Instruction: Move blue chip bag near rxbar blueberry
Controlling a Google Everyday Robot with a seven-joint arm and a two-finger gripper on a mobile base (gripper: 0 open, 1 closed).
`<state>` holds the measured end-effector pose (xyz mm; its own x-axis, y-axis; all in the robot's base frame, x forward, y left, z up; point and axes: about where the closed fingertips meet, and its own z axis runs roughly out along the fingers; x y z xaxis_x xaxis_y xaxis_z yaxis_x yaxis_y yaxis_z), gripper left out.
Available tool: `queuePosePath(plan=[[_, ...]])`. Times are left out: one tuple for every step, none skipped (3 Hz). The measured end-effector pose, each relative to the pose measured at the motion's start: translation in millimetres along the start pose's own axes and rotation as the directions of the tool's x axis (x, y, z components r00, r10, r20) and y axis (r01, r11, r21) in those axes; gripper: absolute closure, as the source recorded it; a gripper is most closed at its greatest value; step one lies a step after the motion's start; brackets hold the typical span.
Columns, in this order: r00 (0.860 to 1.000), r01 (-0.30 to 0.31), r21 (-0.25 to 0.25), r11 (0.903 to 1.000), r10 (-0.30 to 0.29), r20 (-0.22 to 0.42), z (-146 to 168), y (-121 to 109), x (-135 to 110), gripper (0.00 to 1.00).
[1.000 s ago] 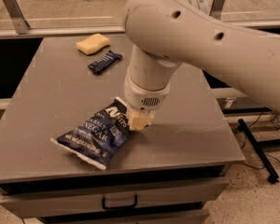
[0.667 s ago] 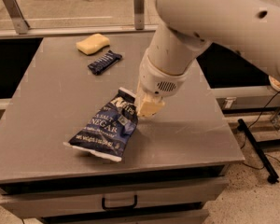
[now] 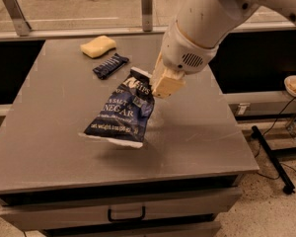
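My gripper is to let go of the blue chip bag up against the rxbar blueberry (image 3: 121,60), partly over it, near the yellow sponge.
The blue chip bag (image 3: 121,112) is a large navy bag with white lettering and white sealed ends. It hangs tilted above the middle of the grey table (image 3: 49,142), casting a shadow below. My gripper (image 3: 160,84) is shut on the bag's upper right end, with its cream fingers (image 3: 166,85) pinching it. The rxbar blueberry (image 3: 110,65) is a small dark navy bar lying on the table just behind and left of the bag's top, apart from it.
A yellow sponge (image 3: 98,46) lies at the table's back, beside the bar. A glass railing with metal posts (image 3: 147,6) runs behind the table. A drawer handle (image 3: 126,215) shows under the front edge. A black stand (image 3: 271,157) lies on the floor at right.
My gripper has lifted the chip bag off the table and shifted it a little to the right. The bar and sponge have not moved.
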<state>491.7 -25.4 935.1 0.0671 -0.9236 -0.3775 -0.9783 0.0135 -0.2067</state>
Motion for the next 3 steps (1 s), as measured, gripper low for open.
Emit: queuePosePath(plan=[[0.999,-0.016,0.019,0.9997,0.016,-0.028,-7.4,-11.5,4.2,1.00],[1.000,-0.026,0.107,0.9939,0.027,-0.015,-14.1,-61.1,12.6,1.00],[0.996,-0.076,0.213,0.9741,0.063,0.064,-17.9,-120.2,25.5,1.00]])
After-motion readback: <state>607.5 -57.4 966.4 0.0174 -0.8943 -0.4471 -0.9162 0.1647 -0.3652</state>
